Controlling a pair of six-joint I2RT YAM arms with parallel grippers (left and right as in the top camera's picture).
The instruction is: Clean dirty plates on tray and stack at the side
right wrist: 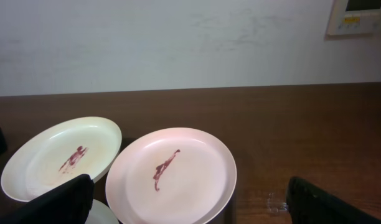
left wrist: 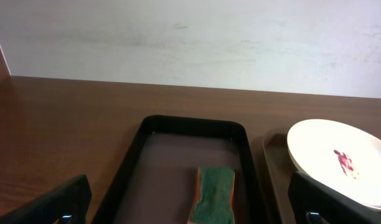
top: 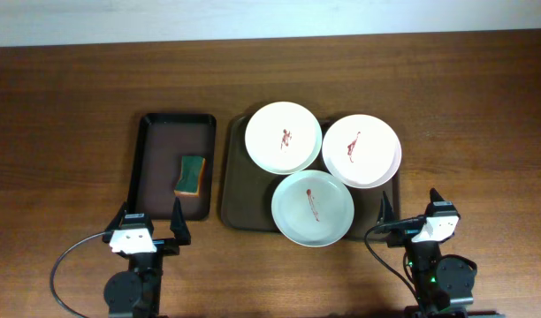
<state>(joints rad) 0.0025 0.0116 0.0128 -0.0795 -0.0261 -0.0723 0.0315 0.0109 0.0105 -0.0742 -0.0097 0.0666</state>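
I move my left gripper to the green-and-orange sponge in the black tray next and close it on the sponge's middle point(top: 190, 175) point(left wrist: 215, 196).
Three round plates lie on the dark brown tray point(top: 240, 196), each with a red smear: a white one point(top: 283, 137) at the back left, a pinkish one point(top: 361, 149) at the back right, a pale green one point(top: 312, 208) in front. My left gripper point(top: 150, 224) is open and empty in front of the black tray. My right gripper point(top: 410, 212) is open and empty at the front right of the brown tray. The right wrist view shows the pinkish plate point(right wrist: 172, 175) and the white plate point(right wrist: 63, 157). The left wrist view shows the white plate point(left wrist: 340, 160).
A narrower black tray point(top: 155, 168) left of the brown tray holds a green-and-orange sponge point(top: 192, 173), also in the left wrist view point(left wrist: 213, 193). Bare wood tabletop point(top: 483, 150) lies right of the brown tray and far left. A wall runs behind the table.
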